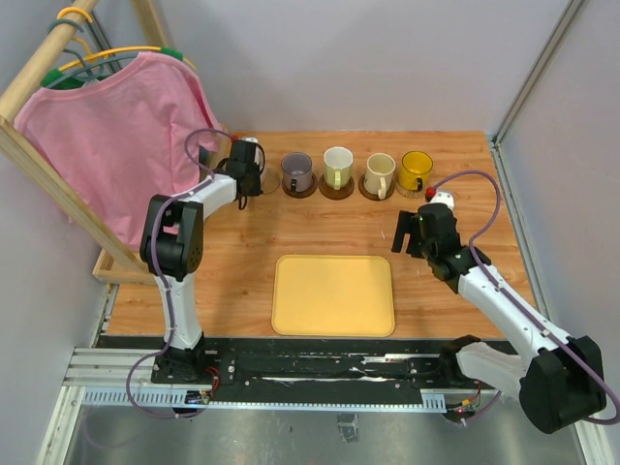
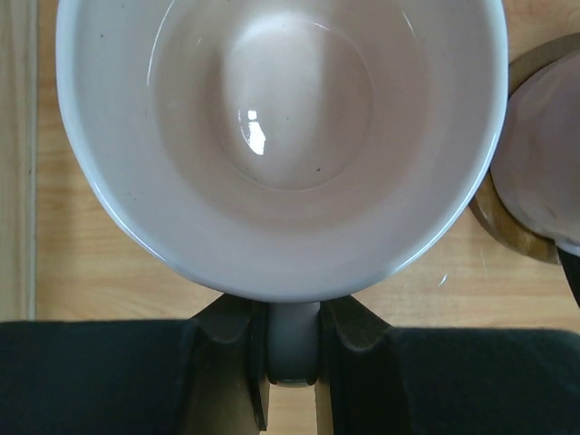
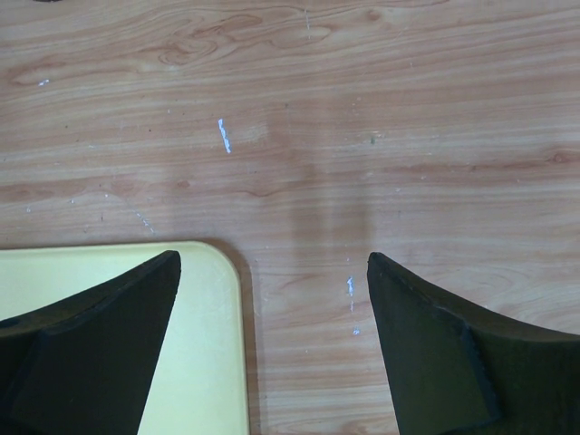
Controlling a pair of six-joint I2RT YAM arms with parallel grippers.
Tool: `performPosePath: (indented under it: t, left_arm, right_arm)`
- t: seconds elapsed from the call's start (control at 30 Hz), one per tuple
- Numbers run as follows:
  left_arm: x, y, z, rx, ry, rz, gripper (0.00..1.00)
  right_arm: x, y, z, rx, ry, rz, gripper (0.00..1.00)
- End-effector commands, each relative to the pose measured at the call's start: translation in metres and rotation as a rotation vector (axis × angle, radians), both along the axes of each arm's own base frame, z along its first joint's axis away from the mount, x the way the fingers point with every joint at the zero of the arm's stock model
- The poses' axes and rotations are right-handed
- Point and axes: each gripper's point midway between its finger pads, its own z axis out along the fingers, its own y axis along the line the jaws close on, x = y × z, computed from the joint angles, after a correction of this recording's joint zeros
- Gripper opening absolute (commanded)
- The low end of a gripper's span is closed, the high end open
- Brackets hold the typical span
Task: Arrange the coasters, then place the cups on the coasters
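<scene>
The robot's left gripper should release the pale pink cup on the light coaster [image 1: 263, 178] between the rack and the grey-purple cup.
A pale pink cup [image 2: 281, 136] fills the left wrist view. My left gripper [image 2: 292, 313] is shut on its handle [image 2: 292, 349], at the left end of the back row [image 1: 244, 174]; the arm hides most of that cup from above. To its right stand a grey-purple cup [image 1: 297, 171], a white-greenish cup [image 1: 337, 166], a cream cup [image 1: 380, 174] and a yellow cup [image 1: 417, 170], each on a brown coaster [image 1: 320, 189]. The grey-purple cup's coaster [image 2: 507, 231] shows beside the pink cup. My right gripper [image 1: 412, 232] hangs open over bare wood [image 3: 272, 258], holding nothing.
A yellow rectangular tray [image 1: 334, 295] lies at the front middle; its corner [image 3: 213, 362] is under my right gripper's left finger. A pink shirt [image 1: 116, 126] hangs on a wooden rack at the far left. Grey walls close the back and right sides.
</scene>
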Motion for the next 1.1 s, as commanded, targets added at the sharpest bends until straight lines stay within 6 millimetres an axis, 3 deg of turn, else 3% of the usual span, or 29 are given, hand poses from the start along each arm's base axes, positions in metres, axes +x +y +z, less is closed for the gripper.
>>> performPosePath:
  t: [0.0,0.4,1.07]
  left_arm:
    - [0.037,-0.013,0.037,-0.032,-0.122,-0.048,0.01]
    - [0.040,-0.020,0.033,-0.034,-0.080,-0.089,0.01]
    - [0.030,-0.027,-0.003,-0.006,0.053,-0.113,0.00]
  right_arm:
    - [0.010,-0.007,0.015,-0.006,-0.030,-0.027,0.85]
    - [0.017,0.003,0.004,0.026,0.001,-0.003,0.85]
    - [0.014,0.005,0.001,0.041,0.010,0.002,0.85]
